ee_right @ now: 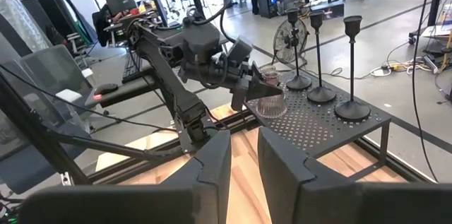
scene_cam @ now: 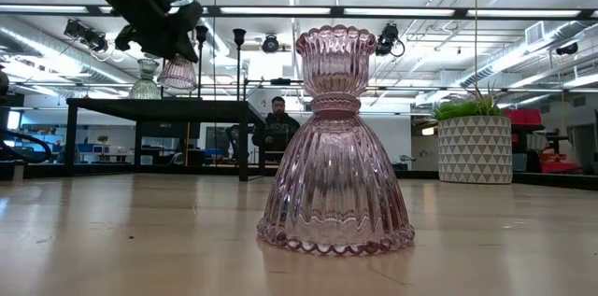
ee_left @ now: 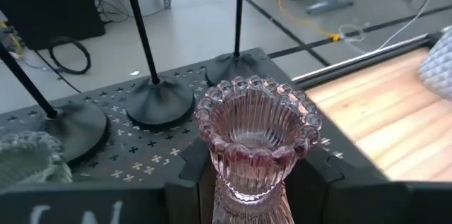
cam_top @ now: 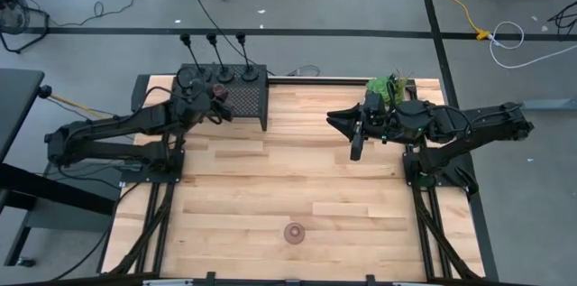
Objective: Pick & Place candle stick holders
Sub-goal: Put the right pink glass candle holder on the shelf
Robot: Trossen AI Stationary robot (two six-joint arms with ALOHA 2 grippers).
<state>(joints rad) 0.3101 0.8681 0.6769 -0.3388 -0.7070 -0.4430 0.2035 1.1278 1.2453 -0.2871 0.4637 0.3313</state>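
Observation:
My left gripper sets the pinkish glass holder on the black mesh shelf before the middle black holder (cam_top: 221, 96) next.
My left gripper (cam_top: 213, 101) is over the black mesh box (cam_top: 243, 96) at the table's far left, shut on a pinkish glass holder (ee_left: 256, 128). Three black holders (ee_left: 159, 100) stand with their round bases on the box top, and a pale green glass holder (ee_left: 28, 159) stands beside them. A second pinkish glass holder (cam_top: 294, 232) stands upright on its wide base near the table's front edge; it also shows in the low view (scene_cam: 334, 147). My right gripper (cam_top: 355, 142) hangs nearly shut and empty at the far right, by the plant. My left gripper holds the pinkish holder by its narrow neck (ee_left: 247, 194), below the cup, between its two fingers. The holder stays upright, its flared base (scene_cam: 177, 74) hanging below the fingers a little above the box top. The contact itself is hidden at the wrist picture's lower edge.
A green plant in a white pot (cam_top: 388, 89) stands at the far right, close behind my right arm. The thin stems of the black holders (ee_right: 318, 47) rise just beyond the held one. Bare wood (cam_top: 297, 169) lies between the two arms. A person (scene_cam: 277, 119) sits in the room behind.

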